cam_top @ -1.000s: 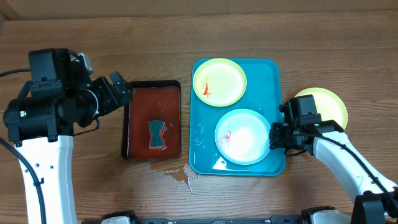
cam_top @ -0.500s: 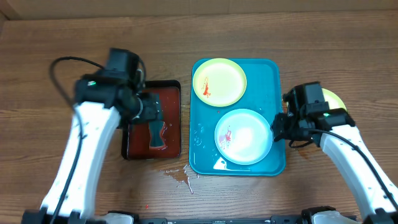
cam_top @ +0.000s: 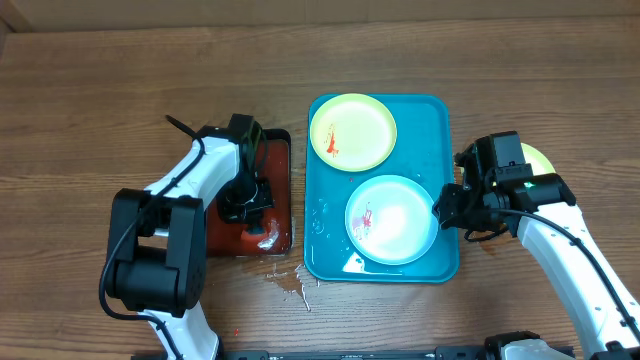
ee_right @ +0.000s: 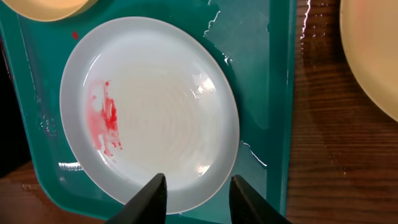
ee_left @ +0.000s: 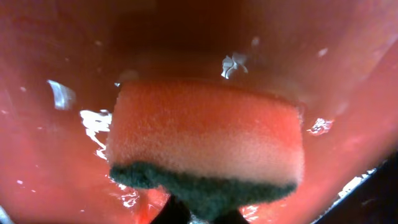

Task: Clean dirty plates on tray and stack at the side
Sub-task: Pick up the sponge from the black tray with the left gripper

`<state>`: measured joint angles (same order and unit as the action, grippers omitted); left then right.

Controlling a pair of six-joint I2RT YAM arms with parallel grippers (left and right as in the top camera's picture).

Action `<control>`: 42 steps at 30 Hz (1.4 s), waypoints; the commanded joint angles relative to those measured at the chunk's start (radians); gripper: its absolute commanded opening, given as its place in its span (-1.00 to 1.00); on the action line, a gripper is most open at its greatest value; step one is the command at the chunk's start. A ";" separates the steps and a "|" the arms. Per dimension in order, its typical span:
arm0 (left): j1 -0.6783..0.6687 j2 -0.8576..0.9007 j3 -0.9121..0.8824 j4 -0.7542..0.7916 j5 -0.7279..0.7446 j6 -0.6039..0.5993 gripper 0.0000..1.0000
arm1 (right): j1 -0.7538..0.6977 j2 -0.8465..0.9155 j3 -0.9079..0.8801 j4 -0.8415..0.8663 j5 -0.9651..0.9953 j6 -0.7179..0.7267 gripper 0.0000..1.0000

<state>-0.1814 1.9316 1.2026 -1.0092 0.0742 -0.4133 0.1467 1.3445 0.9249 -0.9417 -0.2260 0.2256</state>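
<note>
Next, my right gripper pinches the light-blue plate's rim (ee_right: 219, 188) before my left gripper scrubs the red smear, because the light-blue plate lies loose on the wet turquoise tray.
My left gripper (ee_left: 200, 215) is shut on a sponge (ee_left: 205, 143) with an orange body and a green scouring face, down in the red liquid; overhead it (cam_top: 250, 207) is over the black-rimmed tray. The turquoise tray (cam_top: 322, 235) holds a yellow-green plate (cam_top: 352, 131) with a red smear and a light-blue plate (cam_top: 392, 218) smeared at its left. My right gripper (ee_right: 198, 200) stands open over that light-blue plate's (ee_right: 149, 112) near rim, holding nothing; overhead it (cam_top: 446, 212) is at the tray's right edge. Another yellow-green plate (cam_top: 541, 163) lies on the table behind the right arm, partly hidden.
The black-rimmed tray (cam_top: 278, 172) of dark red liquid sits left of the turquoise tray. A small wet spill (cam_top: 290, 283) marks the wood in front of them. Water films the turquoise tray (ee_right: 261, 62). Bare wooden table surrounds everything.
My left arm swung in from the far left, came down into the red tray and shut on the sponge. The right gripper shifted slightly up at the tray's edge and opened a little.
</note>
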 commanded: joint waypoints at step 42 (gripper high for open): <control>-0.010 -0.494 0.113 -0.173 -0.041 0.103 -0.92 | 0.011 0.347 -0.056 0.216 -0.004 0.043 -0.92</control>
<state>-0.1837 1.4429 1.3025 -1.1824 0.0326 -0.3321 0.1524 1.6703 0.8768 -0.7376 -0.2447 0.2565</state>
